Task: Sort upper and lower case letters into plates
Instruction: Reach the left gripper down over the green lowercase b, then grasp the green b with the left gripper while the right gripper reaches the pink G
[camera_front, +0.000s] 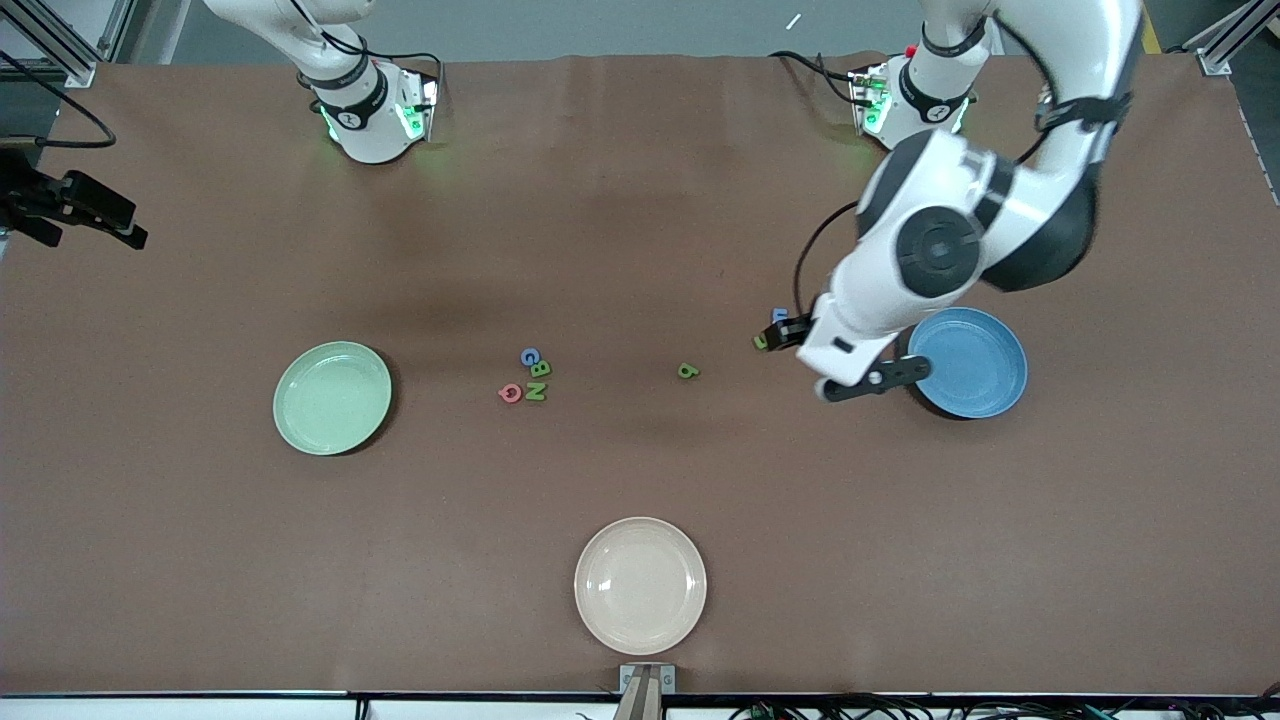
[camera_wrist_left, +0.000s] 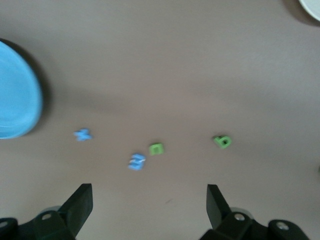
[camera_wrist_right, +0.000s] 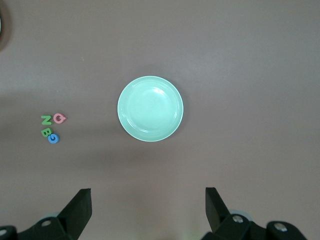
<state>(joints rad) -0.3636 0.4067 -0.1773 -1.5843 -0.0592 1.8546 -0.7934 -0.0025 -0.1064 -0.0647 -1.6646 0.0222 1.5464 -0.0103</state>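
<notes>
Next, I move my left gripper to the round loop (camera_front: 686, 372) (camera_wrist_left: 225, 142) of the green b that lies alone, away from the group of letters, and close it there.
The mint green plate (camera_front: 332, 397) (camera_wrist_right: 150, 108) lies toward the right arm's end, the sky blue plate (camera_front: 968, 362) (camera_wrist_left: 15, 90) toward the left arm's end. Between them sits a cluster of letters: blue G (camera_front: 530, 357) (camera_wrist_right: 53, 138), green B (camera_front: 541, 368) (camera_wrist_right: 46, 132), red Q (camera_front: 510, 393) (camera_wrist_right: 60, 118), green N (camera_front: 536, 392) (camera_wrist_right: 46, 119). A green b (camera_front: 688, 371) (camera_wrist_left: 222, 141) lies alone. Beside the blue plate lie a green letter (camera_front: 760, 342) (camera_wrist_left: 156, 148) and two blue ones (camera_wrist_left: 136, 161) (camera_wrist_left: 83, 134). My left gripper (camera_wrist_left: 149, 205) hangs open over these, empty. My right gripper (camera_wrist_right: 148, 205) is open and empty, high above the table beside the mint plate.
A cream-beige plate (camera_front: 640, 584) (camera_wrist_left: 312, 7) sits nearest the front camera. The two arm bases (camera_front: 370, 110) (camera_front: 915, 100) stand at the table's back edge. A black clamp (camera_front: 70, 205) juts in at the right arm's end. The left arm's gripper hangs just left of the blue plate.
</notes>
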